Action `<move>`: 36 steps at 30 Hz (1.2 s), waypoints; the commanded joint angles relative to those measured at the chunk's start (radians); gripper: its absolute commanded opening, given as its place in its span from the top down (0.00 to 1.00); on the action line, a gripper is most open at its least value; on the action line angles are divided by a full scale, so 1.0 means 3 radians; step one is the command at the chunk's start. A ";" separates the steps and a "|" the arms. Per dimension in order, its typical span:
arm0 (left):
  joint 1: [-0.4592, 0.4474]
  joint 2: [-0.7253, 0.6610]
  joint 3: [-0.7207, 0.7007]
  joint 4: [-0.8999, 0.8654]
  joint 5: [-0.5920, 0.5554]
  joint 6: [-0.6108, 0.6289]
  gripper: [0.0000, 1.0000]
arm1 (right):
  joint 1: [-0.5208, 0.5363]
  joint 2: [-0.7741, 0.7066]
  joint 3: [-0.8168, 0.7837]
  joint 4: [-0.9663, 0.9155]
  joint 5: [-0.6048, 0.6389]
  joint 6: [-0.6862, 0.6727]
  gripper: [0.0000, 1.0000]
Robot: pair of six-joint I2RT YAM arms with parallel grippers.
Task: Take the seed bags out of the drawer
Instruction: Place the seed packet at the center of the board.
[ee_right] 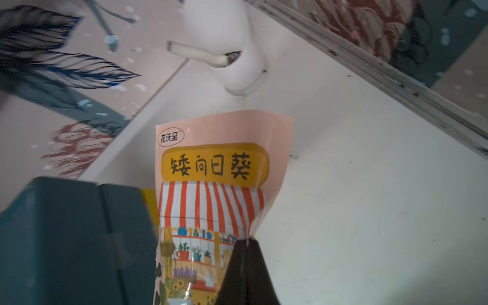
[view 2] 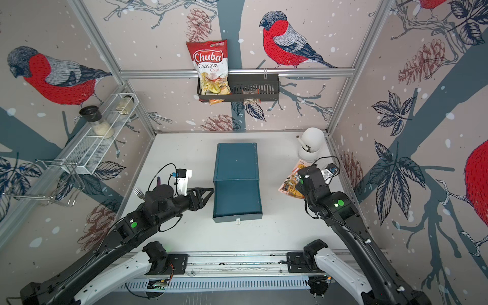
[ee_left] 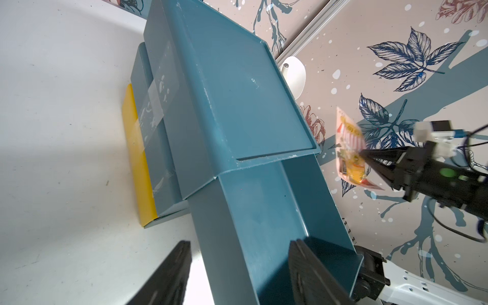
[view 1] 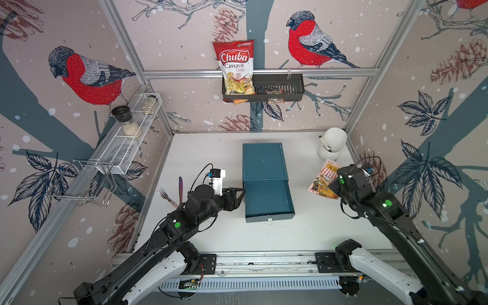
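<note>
Next, I release the orange-yellow seed bag from my right gripper on the bare table [view 1: 341, 200] in front of the white lamp-like object.
The teal drawer [view 1: 269, 202] stands pulled out of its teal box [view 1: 264, 161] at mid table, and its visible floor is bare. My left gripper [view 1: 239, 196] is open just left of the drawer, with no finger inside it. To the right of the box, above the table, my right gripper [ee_right: 247, 241] is shut on the edge of an orange-yellow seed bag [ee_right: 211, 184] with a striped awning. Both top views show that bag [view 1: 323, 179] [view 2: 289, 182], and the left wrist view shows it hanging from the fingers [ee_left: 348, 148].
A white lamp-like object [view 1: 332, 144] stands at the back right corner, just behind the held bag. A fork [view 1: 165, 196] and a purple utensil [view 1: 181, 190] lie left of my left arm. The black wall basket [view 1: 290, 87] holds the Chuba chips bag [view 1: 235, 66].
</note>
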 commanded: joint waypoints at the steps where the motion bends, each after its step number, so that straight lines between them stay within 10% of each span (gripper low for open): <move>1: 0.0002 -0.0008 0.0051 -0.0005 -0.0016 0.0046 0.37 | -0.0742 -0.0075 -0.0360 0.0345 -0.0551 -0.0407 1.00; 10: 0.0000 -0.0040 -0.0019 -0.0021 -0.0045 0.0038 0.37 | -0.2513 0.0165 -0.1287 0.1022 -0.1592 -0.0906 1.00; 26: 0.0005 0.0071 0.0028 0.0009 -0.0047 0.0081 0.36 | -0.2658 0.0742 -0.1397 0.1440 -0.1415 -0.0895 0.99; 31: 0.0005 0.0083 0.0062 0.0020 -0.0062 0.0092 0.36 | -0.2616 0.0734 -0.1348 0.1395 -0.1395 -0.0876 0.58; 36: 0.0006 0.0075 0.0082 0.0025 -0.0059 0.0110 0.36 | -0.2143 0.0628 -0.1063 0.1167 -0.1096 -0.0786 0.40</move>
